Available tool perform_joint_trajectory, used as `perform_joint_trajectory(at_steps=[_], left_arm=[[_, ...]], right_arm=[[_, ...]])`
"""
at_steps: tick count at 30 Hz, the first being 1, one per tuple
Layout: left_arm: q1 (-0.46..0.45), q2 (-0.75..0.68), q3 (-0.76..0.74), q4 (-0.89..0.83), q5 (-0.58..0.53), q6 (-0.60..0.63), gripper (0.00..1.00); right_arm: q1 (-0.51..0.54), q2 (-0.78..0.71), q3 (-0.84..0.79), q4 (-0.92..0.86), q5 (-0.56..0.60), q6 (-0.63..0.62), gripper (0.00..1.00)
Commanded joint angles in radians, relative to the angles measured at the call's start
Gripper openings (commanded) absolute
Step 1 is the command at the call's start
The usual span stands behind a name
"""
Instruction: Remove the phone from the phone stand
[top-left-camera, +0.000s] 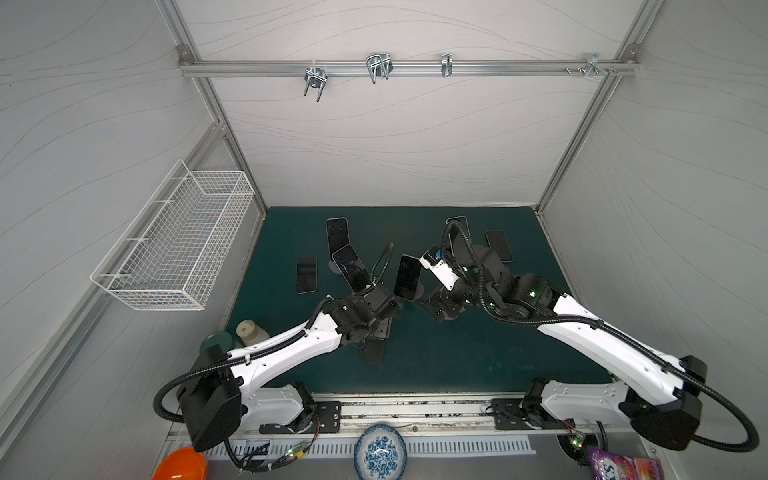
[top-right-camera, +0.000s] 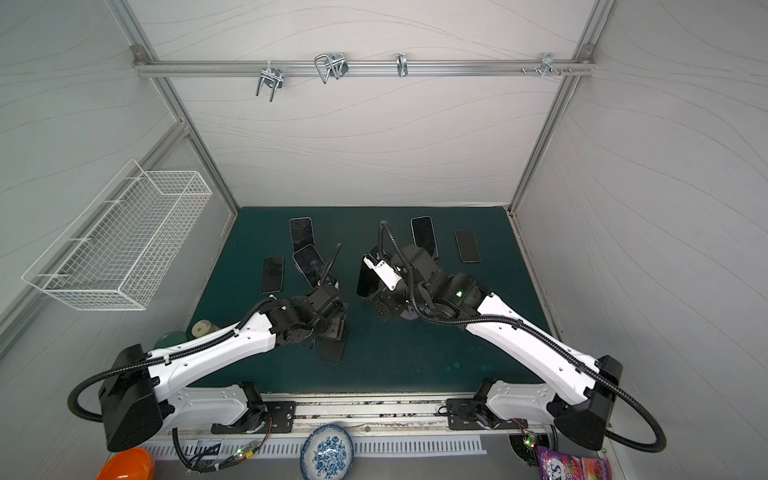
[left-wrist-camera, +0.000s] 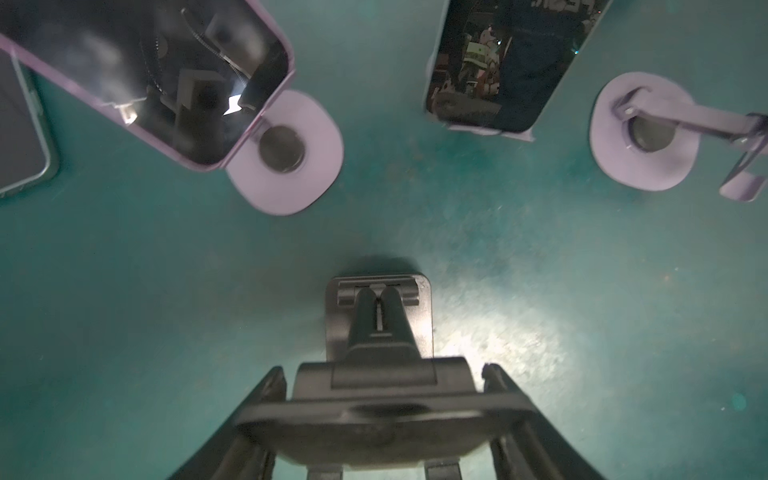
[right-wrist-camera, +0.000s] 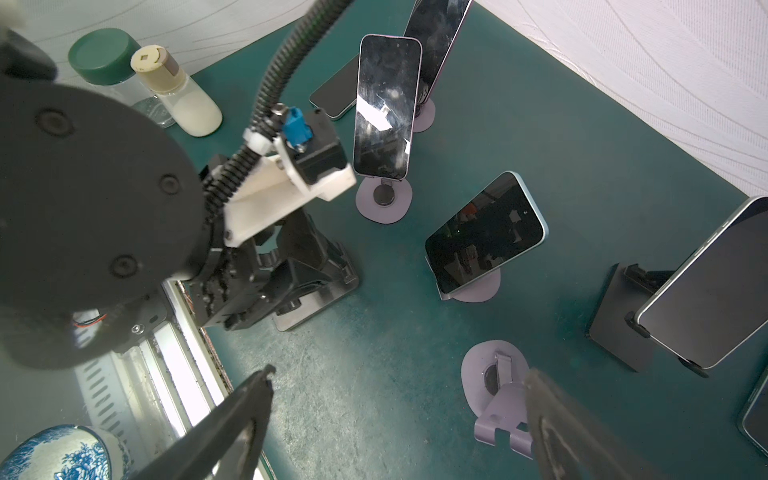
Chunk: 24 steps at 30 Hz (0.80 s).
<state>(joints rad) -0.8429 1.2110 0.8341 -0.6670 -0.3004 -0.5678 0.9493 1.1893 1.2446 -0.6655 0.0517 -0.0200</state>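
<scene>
The robot's left gripper needs to set the black phone stand down on the green mat (top-left-camera: 304, 329) beside the bottles, just below the flat phone.
In the left wrist view my left gripper (left-wrist-camera: 384, 372) is shut across the width of a black phone (left-wrist-camera: 382, 428) stand. The stand (left-wrist-camera: 380, 316) is held just above the green mat. Both top views show this gripper (top-left-camera: 379, 328) (top-right-camera: 332, 330) low at the mat's front centre, over the dark stand (top-left-camera: 372, 353). My right gripper (right-wrist-camera: 401, 374) is open and holds nothing. It hangs over an empty lilac stand (right-wrist-camera: 494, 386), and in a top view it sits right of centre (top-left-camera: 440, 309).
Phones lean on lilac stands (top-left-camera: 351, 268) (top-left-camera: 407, 277), and several lie flat on the mat (top-left-camera: 306, 274) (top-left-camera: 498, 245). Two bottles (top-left-camera: 249, 332) stand at the front left. A wire basket (top-left-camera: 183, 245) hangs on the left wall. A patterned bowl (top-left-camera: 380, 453) sits at the front.
</scene>
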Motion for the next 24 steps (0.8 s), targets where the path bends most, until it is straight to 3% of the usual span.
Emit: perform_joint_trajectory(at_steps=[1, 7, 13, 24], left_arm=[[0.044, -0.078, -0.027, -0.051, -0.032, -0.060, 0.65], [0.157, -0.224, -0.086, -0.109, -0.067, -0.063, 0.64], [0.340, -0.310, -0.102, -0.158, -0.063, 0.000, 0.63], [0.679, -0.330, -0.112, -0.105, 0.028, 0.141, 0.63]], right_arm=[[0.010, 0.009, 0.022, -0.004, -0.009, -0.019, 0.95], [0.018, 0.017, 0.028, -0.006, -0.016, -0.017, 0.95], [0.020, 0.041, 0.024, 0.005, -0.026, -0.011, 0.95], [0.023, 0.047, 0.029, 0.008, -0.023, -0.021, 0.95]])
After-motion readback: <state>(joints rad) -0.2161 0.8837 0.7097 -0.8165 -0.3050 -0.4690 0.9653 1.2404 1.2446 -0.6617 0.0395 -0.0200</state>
